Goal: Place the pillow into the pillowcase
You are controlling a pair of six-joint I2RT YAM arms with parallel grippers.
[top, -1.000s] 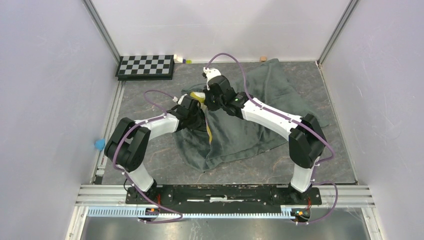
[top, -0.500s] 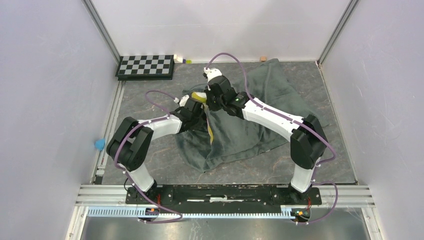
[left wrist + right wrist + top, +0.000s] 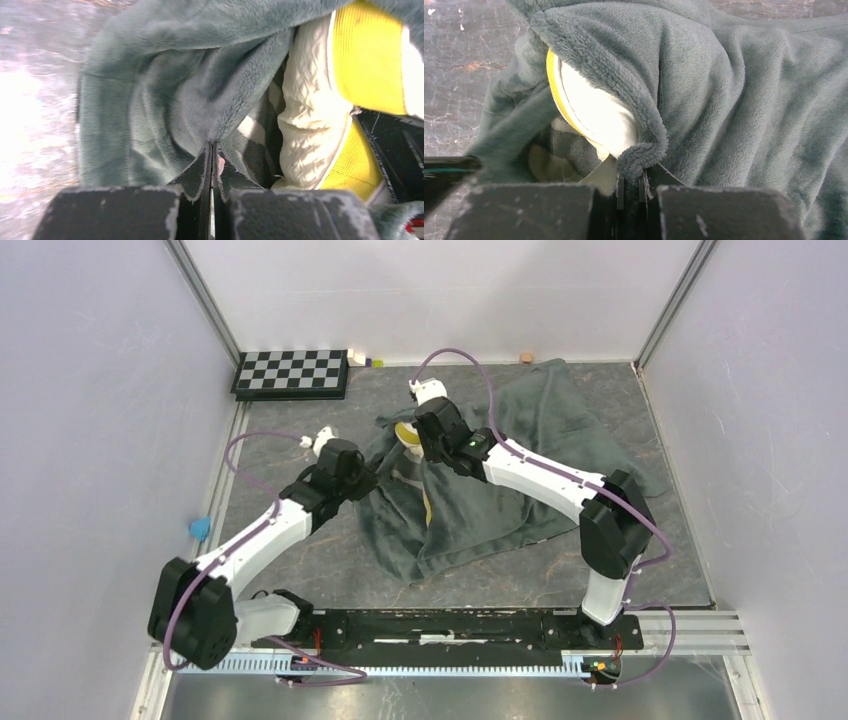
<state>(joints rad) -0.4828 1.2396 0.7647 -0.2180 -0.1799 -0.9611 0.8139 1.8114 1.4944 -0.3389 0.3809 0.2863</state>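
The pillow's side bulges from the pillowcase's opening past my held fold; my left gripper will take the pillowcase nearer the pillow (image 3: 384,502) and draw it over.
The dark grey-green plush pillowcase (image 3: 520,440) lies crumpled in the middle of the table. The cream-white quilted pillow (image 3: 310,115) with its yellow band (image 3: 367,60) sits partly inside the mouth; from above only a bit of yellow (image 3: 405,430) shows. My left gripper (image 3: 212,146) is shut, pinching a fold of the pillowcase (image 3: 150,100) at the left side of the mouth (image 3: 366,480). My right gripper (image 3: 641,172) is shut on the pillowcase's (image 3: 734,100) fuzzy rim, which lies over the pillow (image 3: 594,110). From above the right gripper (image 3: 407,447) is at the far side of the mouth.
A checkerboard (image 3: 292,372) lies at the back left, with small objects (image 3: 360,358) beside it and another (image 3: 526,357) by the back wall. A blue thing (image 3: 200,528) sits at the left edge. Walls close in both sides.
The left gripper has shut on the pillowcase fold and moved left, its elbow swinging out and down to the left. The right arm has hardly moved.
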